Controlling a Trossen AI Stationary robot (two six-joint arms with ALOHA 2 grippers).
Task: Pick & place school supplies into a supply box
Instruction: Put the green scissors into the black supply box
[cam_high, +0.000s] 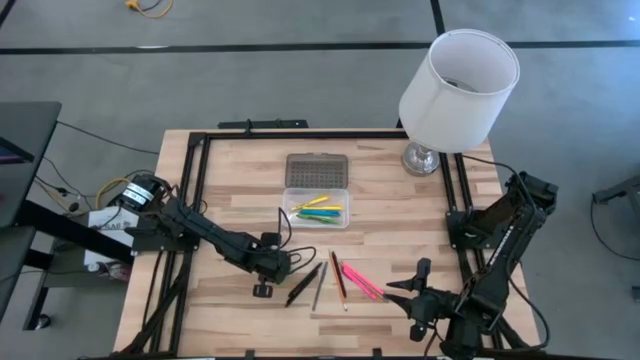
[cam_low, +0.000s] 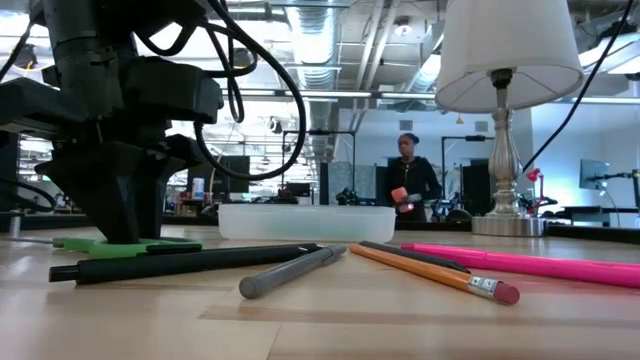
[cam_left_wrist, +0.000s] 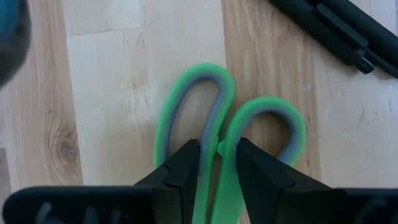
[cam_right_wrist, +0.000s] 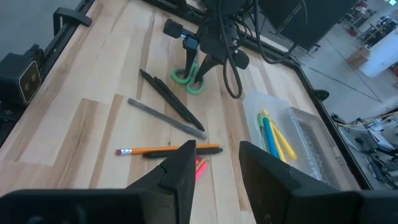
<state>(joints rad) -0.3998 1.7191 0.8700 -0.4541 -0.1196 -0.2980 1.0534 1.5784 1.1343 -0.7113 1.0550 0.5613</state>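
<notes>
Next, my left gripper lets go of the green-handled scissors inside the supply box, over the yellow highlighter (cam_high: 321, 203) closest to the grey lid.
The green-handled scissors (cam_left_wrist: 211, 106) lie flat on the wood left of the loose pens; in the low view the scissors (cam_low: 120, 244) show under my left gripper (cam_high: 270, 264), which is shut on them. A black pen (cam_high: 303, 283), a grey pen (cam_high: 319, 285), an orange pencil (cam_high: 339, 278) and pink pens (cam_high: 362, 282) lie side by side near the table's near edge. The supply box (cam_high: 316, 208) stands open with yellow, green and blue highlighters inside, its grey lid (cam_high: 316, 170) folded back flat. My right gripper (cam_high: 412, 290) is open, hovering right of the pink pens. My left gripper (cam_left_wrist: 217, 149) comes from above, pointing down, with one finger inside each handle loop. The two inner loop arms (cam_left_wrist: 219, 134), where the loops meet, are pinched between the fingers (cam_left_wrist: 186, 163). The scissors rest flat on the table.
A white lamp (cam_high: 455, 85) stands at the table's far right corner. A black frame rail (cam_high: 195, 180) runs along the table's left, far and right sides. A person (cam_low: 408, 180) stands in the room beyond the table. Bare wood lies between box and pens.
</notes>
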